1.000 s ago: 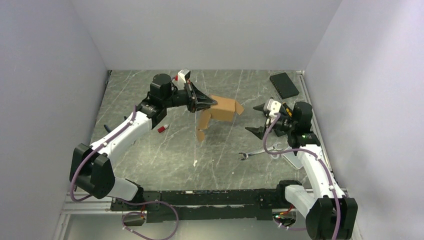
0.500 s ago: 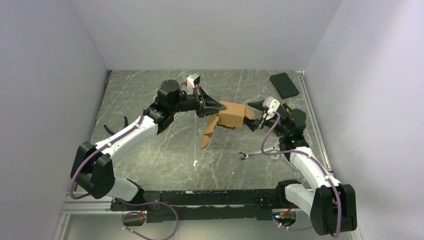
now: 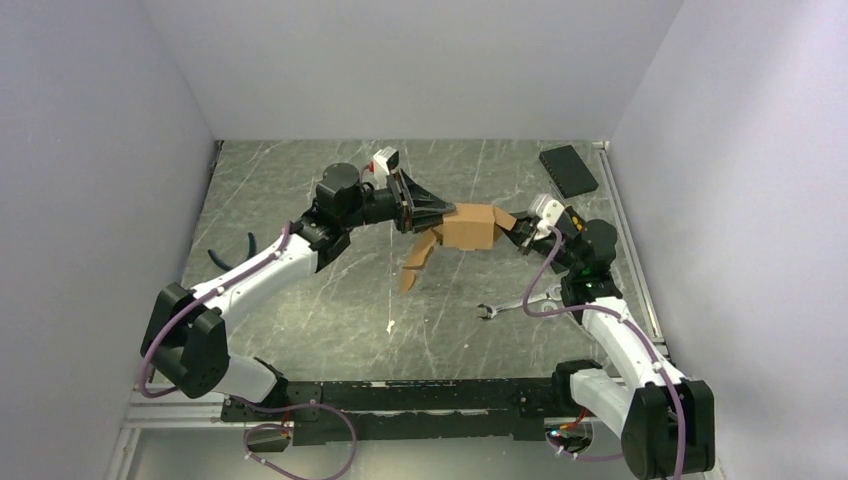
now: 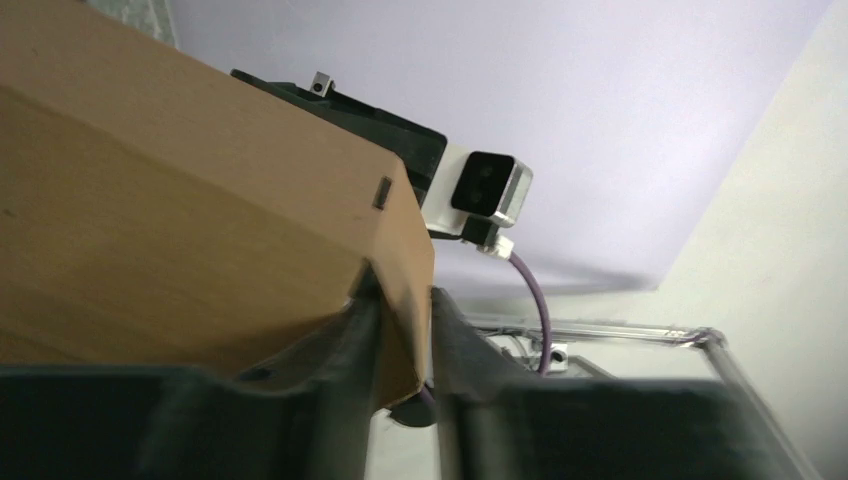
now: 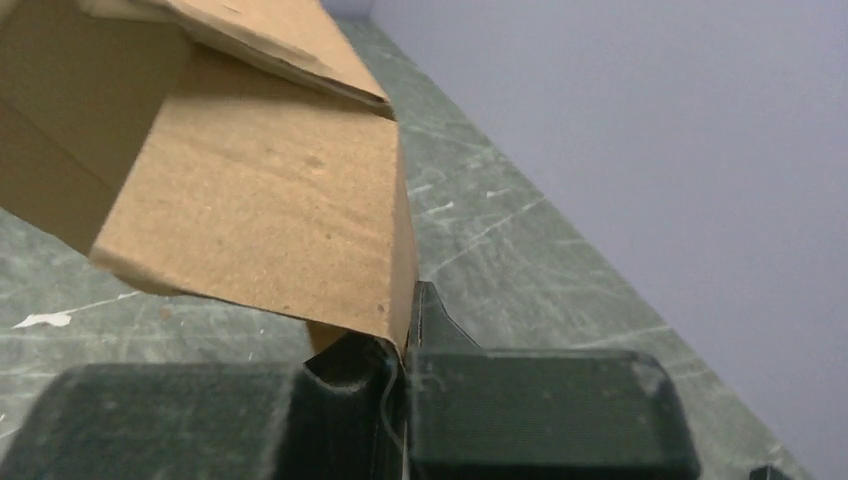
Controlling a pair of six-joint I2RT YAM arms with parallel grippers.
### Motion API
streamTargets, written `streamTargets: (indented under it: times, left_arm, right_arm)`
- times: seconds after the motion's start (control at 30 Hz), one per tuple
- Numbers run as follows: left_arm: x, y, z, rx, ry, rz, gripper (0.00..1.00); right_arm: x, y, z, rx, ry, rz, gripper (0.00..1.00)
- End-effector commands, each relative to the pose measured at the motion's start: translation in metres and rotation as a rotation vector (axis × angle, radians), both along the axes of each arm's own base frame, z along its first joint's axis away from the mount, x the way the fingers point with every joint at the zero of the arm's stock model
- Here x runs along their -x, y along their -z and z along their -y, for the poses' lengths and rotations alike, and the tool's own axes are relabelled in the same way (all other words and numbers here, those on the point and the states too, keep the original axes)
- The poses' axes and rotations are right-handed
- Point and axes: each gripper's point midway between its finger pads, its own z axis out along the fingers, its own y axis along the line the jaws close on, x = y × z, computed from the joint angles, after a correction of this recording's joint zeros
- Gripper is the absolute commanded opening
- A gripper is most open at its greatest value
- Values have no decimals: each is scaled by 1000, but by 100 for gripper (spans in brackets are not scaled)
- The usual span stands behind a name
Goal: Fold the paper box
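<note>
The long flap droops below my left gripper's hold on the box. Next, my left gripper opens, moves back and grabs the flap's loose end (image 3: 408, 282).
The paper box (image 3: 470, 228), plain brown cardboard, hangs above the middle of the table between both arms, with a long flap (image 3: 415, 265) drooping from its left end. My left gripper (image 3: 438, 212) is at the box's left end. In the left wrist view its fingers (image 4: 400, 290) flank a thin wall of the box (image 4: 180, 220) closely on both sides. My right gripper (image 3: 515, 225) is at the right end. In the right wrist view it (image 5: 400, 335) is shut on the lower edge of a box panel (image 5: 250, 210).
A black flat pad (image 3: 568, 170) lies at the back right corner. A metal wrench (image 3: 515, 303) rests on the table beside the right arm. A small white scrap (image 3: 390, 326) lies in front of the box. Grey walls stand on three sides.
The right arm reached in to the box's right end and its open jaws closed on a panel. The left arm carried the box a little to the right.
</note>
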Motion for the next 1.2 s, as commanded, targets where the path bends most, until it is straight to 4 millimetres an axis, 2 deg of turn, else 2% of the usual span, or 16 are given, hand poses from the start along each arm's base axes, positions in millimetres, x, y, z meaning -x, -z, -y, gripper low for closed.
streamTargets:
  times: [0.0, 0.03, 0.1, 0.23, 0.37, 0.5, 0.6, 0.67, 0.8, 0.97, 1.17]
  left_arm:
    - [-5, -19, -13, 39, -83, 104, 48]
    - [-7, -19, -18, 16, -108, 127, 58]
    - [-8, -20, -33, -45, -163, 204, 74]
    - [-6, -29, -83, -228, -346, 447, 96]
    - [11, -21, -134, -461, -477, 680, 99]
    - [37, 11, -165, -588, -487, 818, 100]
    - [61, 34, -167, -554, -432, 911, 100]
    - [73, 42, -164, -475, -423, 969, 100]
    - [87, 46, -161, -284, -483, 1074, 99]
    - [73, 65, -149, -334, -438, 1075, 100]
    - [49, 72, -135, -470, -391, 1174, 99]
  right_arm:
    - [0, -17, 2, 26, 3, -17, 0]
    - [1, -15, 3, 36, 6, -36, 0]
    - [2, -11, 6, 69, -1, -61, 0]
    - [3, -11, 17, 100, 12, -110, 0]
    - [-5, -21, 30, 63, 75, -168, 0]
    - [-14, -25, 43, -16, 108, -294, 0]
    - [-16, -26, 49, -69, 111, -379, 0]
    - [-18, -25, 53, -81, 116, -402, 0]
    - [-18, -20, 52, -104, 90, -458, 0]
    - [-21, -12, 51, -114, 80, -494, 0]
    - [-22, -5, 50, -117, 62, -523, 0]
